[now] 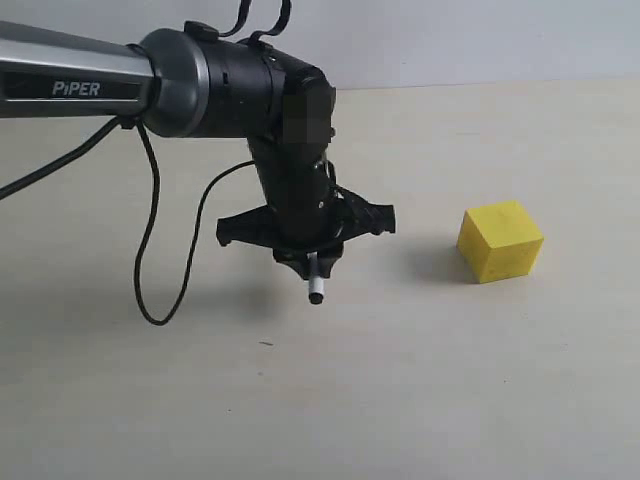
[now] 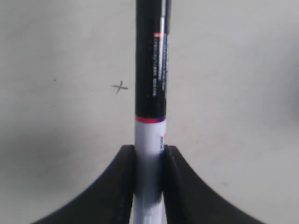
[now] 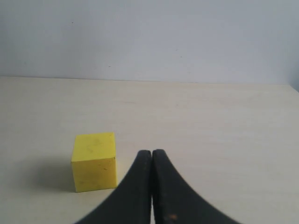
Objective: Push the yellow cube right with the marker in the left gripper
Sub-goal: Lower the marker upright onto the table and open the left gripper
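My left gripper needs to put the marker down on the pale table (image 1: 302,260) between the cable loop and the yellow cube.
The yellow cube (image 1: 500,240) rests on the pale table at the right; the right wrist view shows the same yellow cube (image 3: 94,161) beside my right gripper. My left gripper (image 1: 312,262) hangs from the PIPER arm, pointing down, well left of the cube with a clear gap between. It is shut on the marker (image 1: 316,280), whose tip sticks out below the fingers, just above the table. In the left wrist view the marker (image 2: 150,79) runs out from between the fingers of the left gripper (image 2: 149,151), white barrel in the jaws. My right gripper (image 3: 152,154) is shut, holding nothing.
Black cables (image 1: 150,230) loop down from the left arm onto the table (image 1: 320,400) left of the gripper. A small pen cross (image 2: 120,87) marks the tabletop beside the marker. A pale wall (image 3: 149,37) stands behind the table's far edge.
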Tool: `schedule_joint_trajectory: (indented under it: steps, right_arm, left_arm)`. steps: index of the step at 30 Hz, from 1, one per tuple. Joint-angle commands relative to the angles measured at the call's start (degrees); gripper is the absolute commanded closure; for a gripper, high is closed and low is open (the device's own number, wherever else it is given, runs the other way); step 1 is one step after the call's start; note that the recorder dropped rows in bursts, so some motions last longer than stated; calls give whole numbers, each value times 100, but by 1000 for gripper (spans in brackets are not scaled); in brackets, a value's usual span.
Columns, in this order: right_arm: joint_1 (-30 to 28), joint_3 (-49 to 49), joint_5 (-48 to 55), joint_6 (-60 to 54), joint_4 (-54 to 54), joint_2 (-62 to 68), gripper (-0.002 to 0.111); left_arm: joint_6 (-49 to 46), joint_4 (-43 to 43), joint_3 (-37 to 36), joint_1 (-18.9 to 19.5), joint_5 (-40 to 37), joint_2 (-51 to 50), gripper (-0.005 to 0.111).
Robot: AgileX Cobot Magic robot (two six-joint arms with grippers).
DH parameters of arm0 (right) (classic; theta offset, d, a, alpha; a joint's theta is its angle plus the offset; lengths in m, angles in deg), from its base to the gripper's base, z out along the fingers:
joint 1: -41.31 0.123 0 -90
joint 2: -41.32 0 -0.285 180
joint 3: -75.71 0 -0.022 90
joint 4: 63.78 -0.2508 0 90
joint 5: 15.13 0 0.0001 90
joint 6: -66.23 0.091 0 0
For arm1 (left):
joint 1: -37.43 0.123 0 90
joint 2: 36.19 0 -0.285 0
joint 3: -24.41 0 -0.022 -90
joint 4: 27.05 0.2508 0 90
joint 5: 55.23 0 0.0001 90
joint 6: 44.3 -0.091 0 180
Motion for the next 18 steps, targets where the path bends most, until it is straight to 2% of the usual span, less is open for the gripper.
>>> schedule_joint_trajectory:
  steps: [1, 9, 18]
  right_arm:
    - [-29, -26, -44, -8, 10, -38, 108]
    - [-29, -26, -44, -8, 10, -38, 108]
    - [-29, -26, -44, -8, 10, -38, 108]
  left_arm:
    - [551, 184, -14, -29, 229, -79, 107]
    - [861, 570, -14, -4, 205, -172, 107]
    - [840, 583, -14, -4, 215, -396, 107]
